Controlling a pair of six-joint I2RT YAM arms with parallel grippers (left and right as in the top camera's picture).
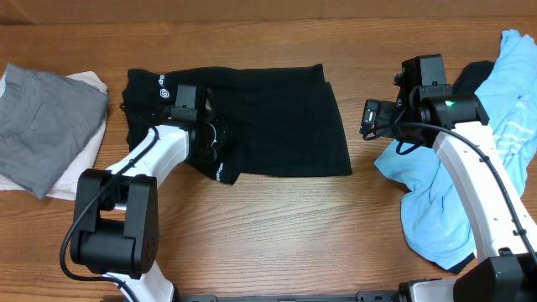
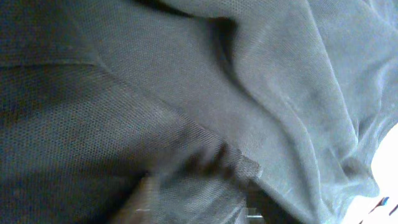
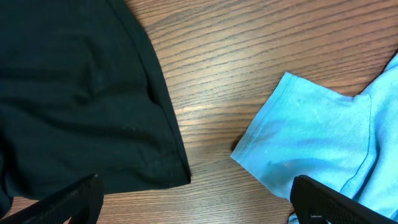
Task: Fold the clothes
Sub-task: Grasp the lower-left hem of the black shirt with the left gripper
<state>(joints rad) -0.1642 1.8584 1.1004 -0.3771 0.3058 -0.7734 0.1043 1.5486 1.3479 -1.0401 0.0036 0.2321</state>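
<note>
My left gripper is already open and needs to close and take the black shirt by that front edge point(image 1: 225, 177) before folding, as it sits in bunched cloth inside the shirt's front edge.
A black short-sleeved shirt point(image 1: 277, 117) with small white lettering lies spread flat across the middle of the table. My left gripper point(image 1: 214, 138) is down on its front left part, near the sleeve. Dark mesh fabric point(image 2: 186, 93) fills the left wrist view, bunched and blurred at the bottom, and the fingertips show only faintly there. My right gripper point(image 1: 369, 117) hovers open over bare wood, between the black shirt's right edge point(image 3: 74, 93) and a light blue shirt point(image 3: 311, 137). Nothing is between its fingers point(image 3: 62, 202). The blue shirt point(image 1: 470, 193) lies crumpled at the right.
A folded grey garment point(image 1: 42, 126) rests on a white cloth point(image 1: 88, 84) at the far left. A dark piece of cloth point(image 1: 474, 75) shows under the blue shirt, behind the right arm. Bare wood runs along the table's front.
</note>
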